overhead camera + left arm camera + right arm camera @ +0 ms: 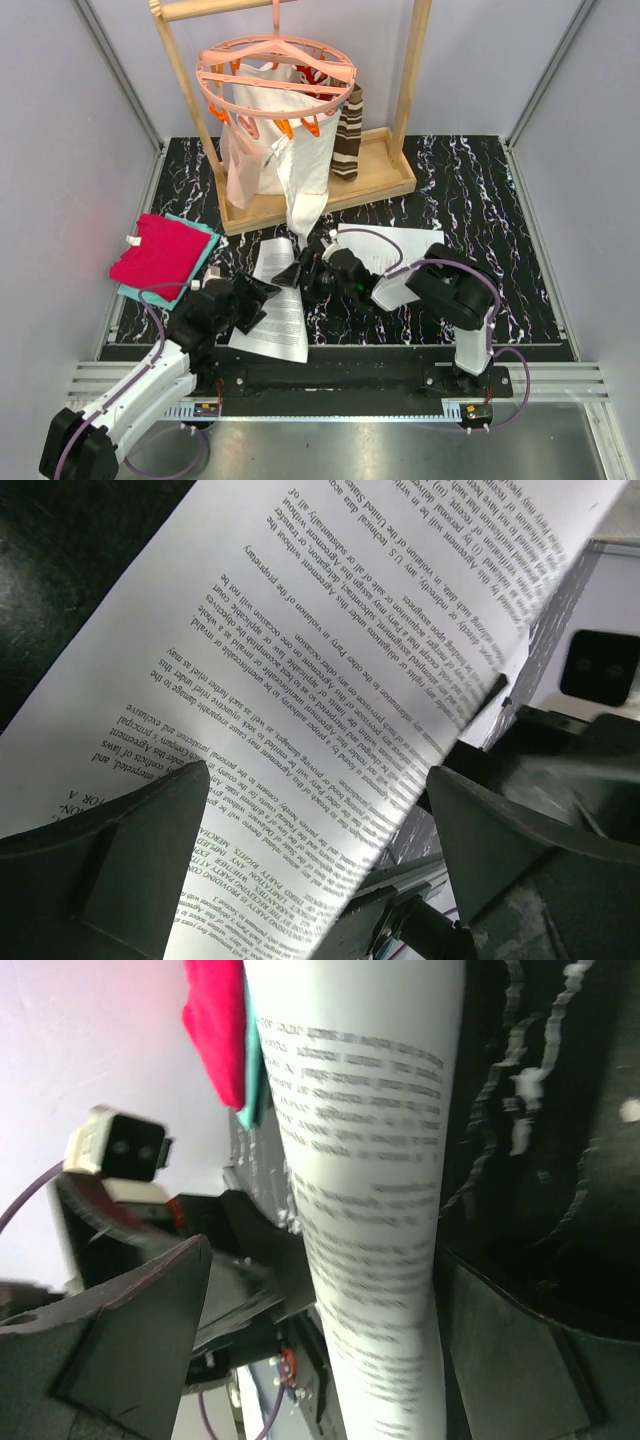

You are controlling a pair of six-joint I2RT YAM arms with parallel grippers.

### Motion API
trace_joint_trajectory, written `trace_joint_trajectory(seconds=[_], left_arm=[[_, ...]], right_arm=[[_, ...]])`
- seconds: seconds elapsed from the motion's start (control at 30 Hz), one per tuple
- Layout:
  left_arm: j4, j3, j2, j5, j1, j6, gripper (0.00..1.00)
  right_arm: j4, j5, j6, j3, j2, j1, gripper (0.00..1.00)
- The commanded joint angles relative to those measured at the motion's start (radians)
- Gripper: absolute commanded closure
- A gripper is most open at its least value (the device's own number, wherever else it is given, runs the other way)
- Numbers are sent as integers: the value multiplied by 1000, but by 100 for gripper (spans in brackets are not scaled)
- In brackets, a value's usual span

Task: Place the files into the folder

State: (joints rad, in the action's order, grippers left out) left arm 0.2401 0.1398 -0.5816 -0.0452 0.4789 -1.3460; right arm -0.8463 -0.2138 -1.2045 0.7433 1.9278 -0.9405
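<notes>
The files bow up inside the robot's right gripper, so it should back off until they lie flatter, then pinch their edge (302, 302) before carrying them to the folder.
The files (278, 305) are white printed sheets lying on the black marble table between the two arms. They fill the left wrist view (330, 650) and run as a bowed strip through the right wrist view (370, 1180). My left gripper (262, 298) is open at the sheets' left edge, its jaws wide apart over the print (315, 810). My right gripper (300, 270) is open at the sheets' upper right edge, with the paper between its spread fingers (320, 1330). I cannot make out the folder. A white rectangle (405, 245) lies under the right arm.
A wooden rack (320, 190) stands at the back with a pink clip hanger (275, 75) and a white cloth bag (265, 140). Red-and-teal folded cloths (160, 255) lie at the left and also show in the right wrist view (222, 1020).
</notes>
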Motion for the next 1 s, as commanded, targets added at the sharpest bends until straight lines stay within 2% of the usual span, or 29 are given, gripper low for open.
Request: trace_joint_trajectory(seconds=[0.0,0.1,0.27,0.43,0.57,0.77,0.97], left_arm=[[-12,29,20,31,-3,13,2],[-24,21,16,28,-3,8,2],[-39,20,2,25,-3,5,2],[-33,27,3,25,-3,11,2],[-33,30,0,21,-5,11,2],[-9,40,23,28,-3,16,2],[-2,30,43,31,-3,12,2]], right_arm=[[-20,-26,34,-34,-134,5,2],[-82,-22,-15,-100,-129,-1,3],[-178,-42,-61,-87,-63,-20,4],[-172,-23,-64,-114,-107,-21,4],[-129,-24,-53,-98,-174,-9,5],[-15,-30,-24,-38,-188,-7,5],[67,11,26,-68,-208,-4,19]])
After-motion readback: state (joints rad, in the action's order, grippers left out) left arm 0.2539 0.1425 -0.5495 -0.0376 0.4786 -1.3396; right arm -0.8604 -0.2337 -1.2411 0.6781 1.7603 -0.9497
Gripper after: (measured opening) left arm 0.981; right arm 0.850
